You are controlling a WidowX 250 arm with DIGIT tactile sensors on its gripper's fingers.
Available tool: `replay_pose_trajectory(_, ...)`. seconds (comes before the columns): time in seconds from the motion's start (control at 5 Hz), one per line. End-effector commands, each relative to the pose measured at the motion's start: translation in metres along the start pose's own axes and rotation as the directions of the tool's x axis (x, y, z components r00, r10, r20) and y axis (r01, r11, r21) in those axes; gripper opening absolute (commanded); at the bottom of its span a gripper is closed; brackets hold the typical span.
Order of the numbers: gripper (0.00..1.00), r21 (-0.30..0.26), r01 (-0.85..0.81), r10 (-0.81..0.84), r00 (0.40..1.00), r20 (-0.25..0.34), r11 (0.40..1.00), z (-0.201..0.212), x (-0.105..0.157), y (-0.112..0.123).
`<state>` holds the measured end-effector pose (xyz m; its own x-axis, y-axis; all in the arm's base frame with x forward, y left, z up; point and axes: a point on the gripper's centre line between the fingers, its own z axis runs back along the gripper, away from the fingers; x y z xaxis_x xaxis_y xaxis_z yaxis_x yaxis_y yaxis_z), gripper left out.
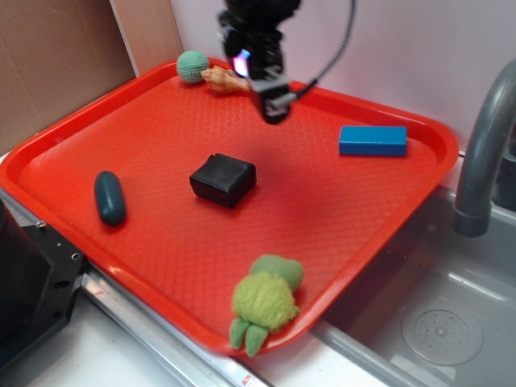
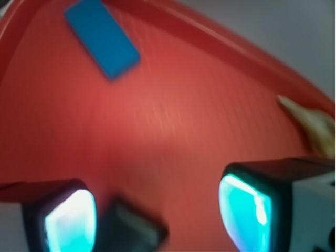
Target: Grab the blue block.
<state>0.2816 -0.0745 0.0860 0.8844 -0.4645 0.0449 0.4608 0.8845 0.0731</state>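
Note:
Next, I close my gripper across the narrow width of the blue block, close to the block's end nearer the shell (image 1: 359,139) (image 2: 113,54), away from the faucet.
The blue block (image 1: 372,140) is a bright blue flat bar lying on the red tray (image 1: 161,242) near its far right corner. In the wrist view the blue block (image 2: 102,38) shows at the top left, blurred. My gripper (image 1: 276,103) hangs above the tray's far middle, well left of the block and not touching it. In the wrist view the gripper (image 2: 157,215) is open, its two glowing cyan pads (image 2: 244,212) wide apart with only tray and a dark box corner between them.
A black squarish box (image 1: 223,179) sits mid-tray, seen as a dark corner (image 2: 131,231) in the wrist view. A dark teal capsule (image 1: 110,197) lies left. A green plush (image 1: 264,300) sits at the front edge. A teal ball (image 1: 193,66) and shell (image 1: 226,79) lie far back. A grey faucet (image 1: 484,153) stands at the right.

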Motion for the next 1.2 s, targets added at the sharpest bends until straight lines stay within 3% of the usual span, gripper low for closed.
replay_pose_trajectory(0.0,1.0,0.052,0.118,-0.126,0.976,0.18,0.992,-0.017,0.056,-0.006)
replay_pose_trajectory(0.4,1.0,0.014,0.24,-0.237,0.945,0.224,0.971,-0.034,0.086,-0.014)
replay_pose_trajectory(0.6,1.0,-0.021,0.274,-0.264,0.943,0.203,0.961,-0.04,0.09,-0.022)
replay_pose_trajectory(0.8,0.0,-0.086,0.267,-0.25,0.954,0.168,0.96,-0.051,0.084,-0.024)
replay_pose_trajectory(1.0,0.0,-0.085,0.234,-0.217,0.96,0.175,0.968,-0.031,0.069,-0.02)
